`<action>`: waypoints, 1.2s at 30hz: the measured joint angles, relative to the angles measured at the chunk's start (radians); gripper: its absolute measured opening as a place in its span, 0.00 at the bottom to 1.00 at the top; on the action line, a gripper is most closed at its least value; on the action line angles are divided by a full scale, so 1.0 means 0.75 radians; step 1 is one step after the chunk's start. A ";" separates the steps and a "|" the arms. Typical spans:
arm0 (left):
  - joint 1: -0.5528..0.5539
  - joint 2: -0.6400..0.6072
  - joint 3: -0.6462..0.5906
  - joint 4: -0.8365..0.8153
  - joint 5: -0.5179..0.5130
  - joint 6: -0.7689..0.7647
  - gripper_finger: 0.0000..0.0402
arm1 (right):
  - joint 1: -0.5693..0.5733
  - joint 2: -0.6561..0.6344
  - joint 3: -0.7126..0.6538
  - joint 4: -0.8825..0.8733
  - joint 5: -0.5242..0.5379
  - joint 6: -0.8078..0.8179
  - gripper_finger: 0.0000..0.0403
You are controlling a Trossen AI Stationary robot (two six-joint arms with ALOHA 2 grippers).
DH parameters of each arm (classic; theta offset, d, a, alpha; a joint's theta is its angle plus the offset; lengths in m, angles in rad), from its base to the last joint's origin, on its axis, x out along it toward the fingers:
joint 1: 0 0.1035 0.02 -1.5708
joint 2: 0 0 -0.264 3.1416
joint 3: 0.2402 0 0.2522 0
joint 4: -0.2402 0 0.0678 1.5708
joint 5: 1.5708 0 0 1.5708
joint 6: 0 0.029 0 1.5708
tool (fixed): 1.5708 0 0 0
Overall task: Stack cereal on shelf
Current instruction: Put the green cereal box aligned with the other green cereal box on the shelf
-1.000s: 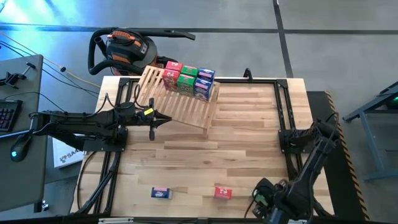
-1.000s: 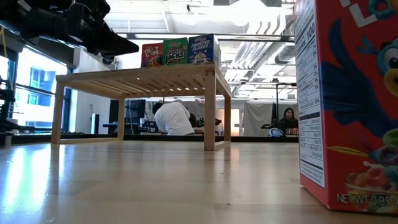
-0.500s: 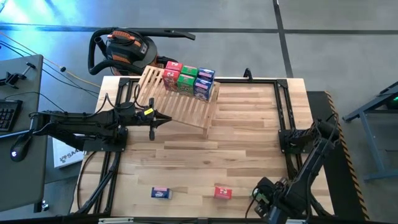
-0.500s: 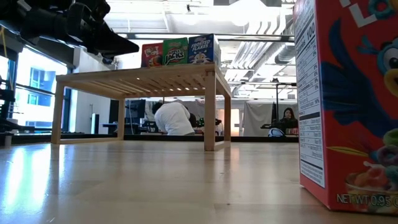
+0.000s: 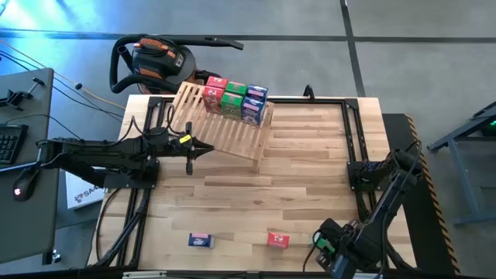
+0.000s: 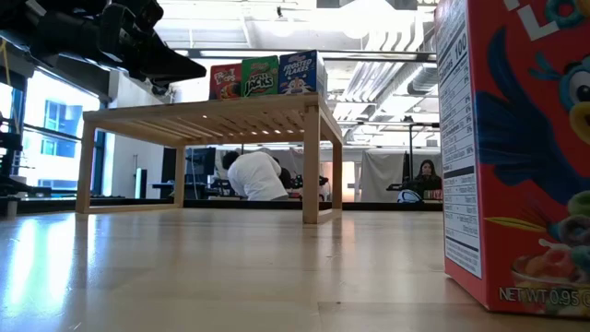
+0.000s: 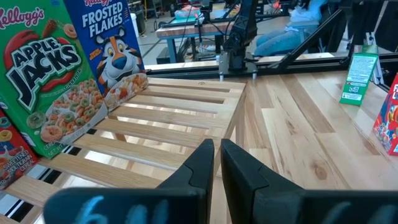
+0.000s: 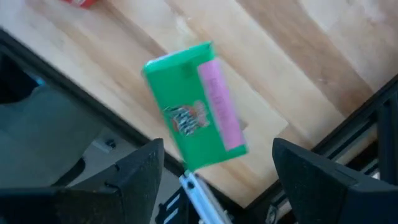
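Observation:
I need to next lower my right gripper to the green box (image 5: 325, 246) (image 8: 196, 112) that is near the near edge of the table, and close the gripper there.
The slatted wooden shelf (image 5: 225, 128) stands on its short legs at the table's far left. Several cereal boxes (image 5: 232, 97) in red, green and blue stand on its far part, and they show in a row in the low view (image 6: 261, 76). My left gripper (image 7: 216, 163) is shut and hovers at the shelf's left end, touching nothing. My right gripper (image 8: 217, 149) is open near the table's near right edge, its fingers on either side of a green box (image 8: 196, 106) without touching it. A blue-and-white box (image 5: 201, 240) and a red box (image 5: 277, 239) rest on the table's near part.
The red box (image 6: 516, 157) stands very close to the low camera. A black metal frame (image 5: 353, 132) runs round the table's edges. A vacuum cleaner (image 5: 155, 62) sits on the floor beyond the far edge. People sit in the room behind (image 6: 253, 175). Bare planks lie between the shelf and the near boxes.
My right gripper has shifted a little toward the table's left along the near edge, above the green box. The left arm, the shelf and the boxes have kept still.

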 joint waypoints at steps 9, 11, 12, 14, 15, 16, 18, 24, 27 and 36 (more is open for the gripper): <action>0.000 -0.001 0.000 -0.004 0.001 -0.001 0.05 | 0.031 -0.008 -0.116 0.109 0.036 -0.024 0.70; 0.000 0.000 0.000 -0.004 0.001 -0.001 0.05 | 0.032 -0.008 -0.127 0.146 0.045 -0.031 0.70; 0.000 -0.001 0.000 -0.004 0.001 -0.001 0.05 | 0.032 -0.008 -0.131 0.168 0.049 -0.043 0.70; 0.000 -0.001 0.000 -0.004 0.001 -0.001 0.05 | 0.033 -0.006 -0.132 0.195 0.054 -0.047 0.69; 0.000 0.000 0.000 -0.004 0.001 -0.001 0.05 | 0.033 -0.005 -0.133 0.201 0.053 -0.049 0.69; 0.000 0.000 0.000 -0.004 0.001 -0.001 0.05 | 0.033 -0.005 -0.133 0.203 0.054 -0.049 0.69; 0.000 0.000 0.000 -0.004 0.001 -0.001 0.05 | 0.033 -0.005 -0.134 0.203 0.065 -0.053 0.69; 0.000 -0.001 0.000 -0.005 0.001 -0.001 0.05 | 0.029 0.006 -0.145 0.181 0.130 -0.110 0.69; 0.000 -0.001 0.000 -0.005 0.001 -0.002 0.05 | 0.021 0.000 -0.182 0.230 0.104 -0.110 0.69; 0.000 0.000 0.000 -0.002 0.001 -0.004 0.05 | -0.012 0.002 -0.240 0.277 0.066 -0.149 0.69</action>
